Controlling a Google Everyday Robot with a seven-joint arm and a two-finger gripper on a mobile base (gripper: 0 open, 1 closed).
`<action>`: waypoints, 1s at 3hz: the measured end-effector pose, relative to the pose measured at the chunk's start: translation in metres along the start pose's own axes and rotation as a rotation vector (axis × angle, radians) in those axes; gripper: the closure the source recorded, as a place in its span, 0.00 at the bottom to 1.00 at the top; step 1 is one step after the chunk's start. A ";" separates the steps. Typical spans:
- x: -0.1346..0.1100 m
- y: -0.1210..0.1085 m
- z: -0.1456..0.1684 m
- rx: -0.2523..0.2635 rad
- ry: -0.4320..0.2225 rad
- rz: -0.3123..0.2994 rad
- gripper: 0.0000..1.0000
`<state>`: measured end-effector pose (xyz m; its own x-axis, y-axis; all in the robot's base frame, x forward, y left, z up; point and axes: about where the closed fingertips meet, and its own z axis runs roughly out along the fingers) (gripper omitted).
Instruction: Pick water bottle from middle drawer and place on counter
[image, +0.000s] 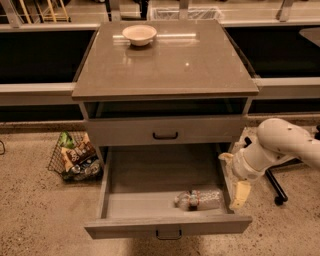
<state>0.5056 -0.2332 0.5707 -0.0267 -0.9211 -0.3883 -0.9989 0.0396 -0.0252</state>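
Note:
I should close my gripper around the water bottle's body (208, 199) in the open middle drawer, taking it on the half that is farther from the bottle's cap.
The water bottle (199, 199) lies on its side in the front right part of the open middle drawer (150, 175), cap pointing left. The drawer is pulled fully out, with its black handle at the front. The counter (170, 65) is the glossy grey-brown top of the cabinet above. My gripper (232, 176) hangs at the end of the white arm just outside the drawer's right wall, above and to the right of the bottle. Its two pale fingers stand apart and hold nothing.
A beige bowl (139, 34) sits at the back left of the counter. A closed grey drawer front (165, 132) is one tier higher. A wire basket of snack packets (75, 159) stands on the floor at left. A black chair leg (275, 190) is at right.

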 end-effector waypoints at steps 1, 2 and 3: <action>-0.004 -0.012 0.031 0.012 0.001 -0.051 0.00; -0.010 -0.023 0.057 0.034 -0.014 -0.098 0.00; -0.013 -0.036 0.083 0.029 -0.045 -0.130 0.00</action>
<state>0.5454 -0.1905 0.5001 0.1054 -0.9008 -0.4213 -0.9922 -0.0672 -0.1047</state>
